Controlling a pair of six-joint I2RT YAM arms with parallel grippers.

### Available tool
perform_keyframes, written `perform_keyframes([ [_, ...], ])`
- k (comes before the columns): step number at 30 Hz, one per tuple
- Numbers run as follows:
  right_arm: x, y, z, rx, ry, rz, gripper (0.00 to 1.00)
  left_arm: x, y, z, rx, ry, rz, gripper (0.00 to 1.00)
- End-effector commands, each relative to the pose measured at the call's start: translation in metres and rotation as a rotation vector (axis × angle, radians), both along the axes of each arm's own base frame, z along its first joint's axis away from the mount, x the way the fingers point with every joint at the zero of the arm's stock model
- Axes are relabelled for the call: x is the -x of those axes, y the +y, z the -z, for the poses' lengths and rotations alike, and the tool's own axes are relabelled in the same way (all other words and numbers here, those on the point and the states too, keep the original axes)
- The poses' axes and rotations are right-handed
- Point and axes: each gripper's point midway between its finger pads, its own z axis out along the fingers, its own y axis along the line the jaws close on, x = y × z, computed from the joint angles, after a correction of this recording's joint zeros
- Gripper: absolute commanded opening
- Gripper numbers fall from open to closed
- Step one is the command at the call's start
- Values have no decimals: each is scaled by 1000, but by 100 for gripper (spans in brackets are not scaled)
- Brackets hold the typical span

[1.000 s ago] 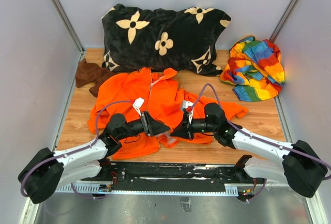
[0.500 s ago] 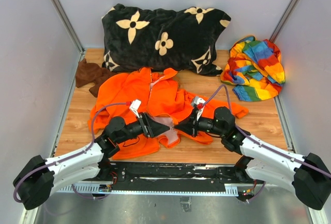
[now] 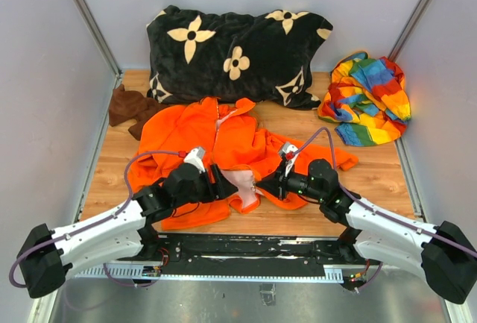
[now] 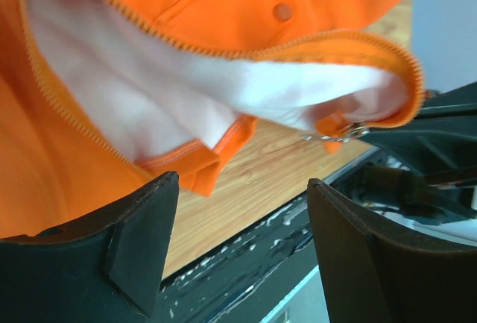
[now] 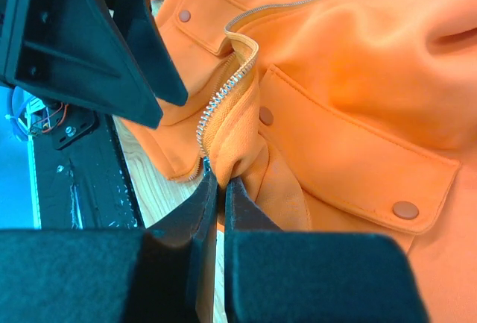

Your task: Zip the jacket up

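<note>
I need to close my left gripper on the bottom corner (image 3: 228,205) (image 4: 147,174) of the jacket, at the free edge of the zipper, across the pink lining from my right gripper.
The orange fleece jacket (image 3: 186,133) lies spread on the wooden table (image 3: 376,181), its front open. A lower flap is turned over and shows pale pink lining (image 3: 240,186). My right gripper (image 3: 262,183) is shut on the jacket's bottom hem beside the zipper teeth (image 5: 223,95); its tips (image 5: 220,181) pinch a fold of orange cloth below a snap pocket (image 5: 350,151). My left gripper (image 3: 226,190) is open and empty. In its wrist view (image 4: 242,183) it hangs over bare wood just below the flap (image 4: 149,92). A small metal zipper pull (image 4: 335,133) hangs at the flap's corner.
A black blanket with cream flowers (image 3: 231,51) lies at the back. A rainbow-striped cloth (image 3: 369,99) lies back right, a dark brown cloth (image 3: 127,107) back left. Grey walls close in both sides. The table's front edge and metal rail (image 3: 246,252) run just in front of the grippers.
The right arm has drawn back to the right with the hem. The flap between the grippers has turned over, showing pink lining. The left wrist has shifted slightly left and nearer.
</note>
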Motion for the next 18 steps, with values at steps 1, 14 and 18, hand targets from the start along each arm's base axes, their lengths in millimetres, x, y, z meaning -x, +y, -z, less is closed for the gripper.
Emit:
perform_keyframes([
  [1, -9, -6, -2, -17, -3, 57, 1, 12, 23, 39, -218, 155, -99, 74],
  [14, -5, -15, -8, -14, 4, 86, 1, 37, 39, 93, -512, 357, -142, 64],
  [18, -3, -15, -10, -19, 8, 80, 1, 40, 36, 98, -588, 375, -115, 58],
])
